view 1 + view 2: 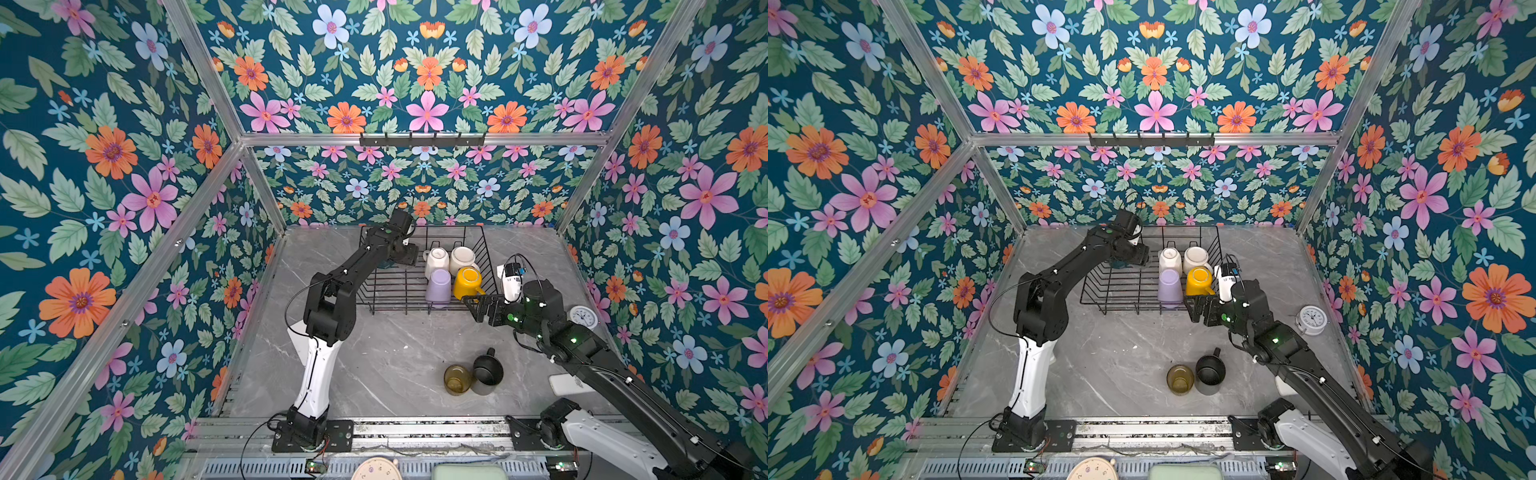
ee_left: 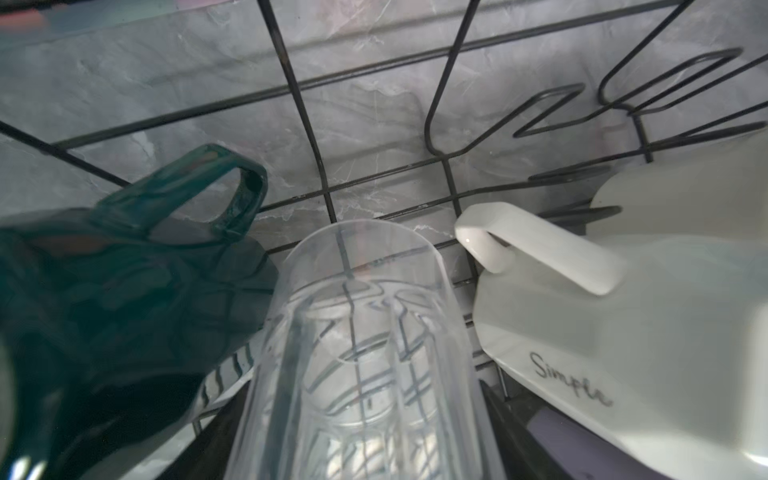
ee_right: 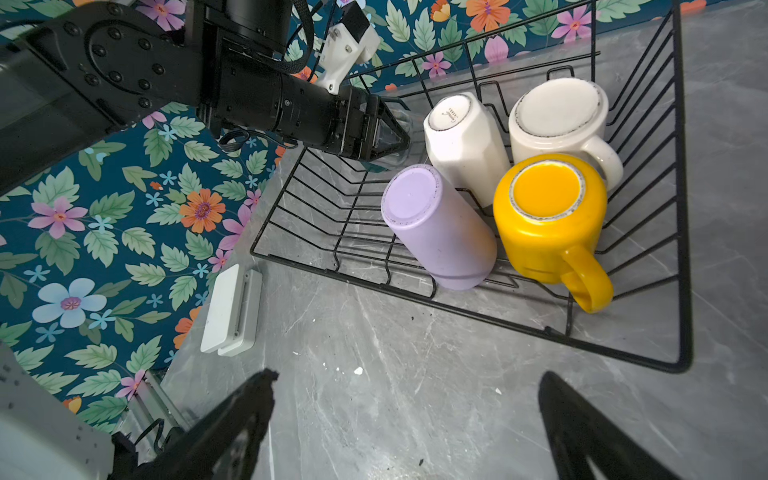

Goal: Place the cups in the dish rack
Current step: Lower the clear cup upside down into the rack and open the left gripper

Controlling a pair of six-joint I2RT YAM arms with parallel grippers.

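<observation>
The black mug's rim [image 1: 501, 371] has a side away from the amber glass. Next, my right gripper closes on it there, with one finger inside the mug.
The black wire dish rack [image 1: 390, 286] [image 1: 1121, 286] stands at the back of the table. Upside down inside it are a white mug with script [image 1: 436, 261], another white mug [image 1: 462, 257], a lilac tumbler [image 1: 439, 286] and a yellow mug [image 1: 467, 282]. My left gripper [image 2: 365, 386] is down in the rack, shut on a clear glass [image 2: 365, 332]. That glass sits between a dark green mug [image 2: 124, 311] and the script mug [image 2: 623, 332]. My right gripper [image 3: 408, 376] [image 1: 473, 308] hangs open and empty over the table by the rack's front right corner. An amber glass [image 1: 457, 379] and a black mug [image 1: 487, 372] stand together near the table's front.
A small white alarm clock [image 1: 583, 318] sits by the right wall. A black hook rail [image 1: 422, 140] hangs on the back frame. A white box [image 3: 232, 309] lies at the table's left edge. The left arm reaches over the rack's left half.
</observation>
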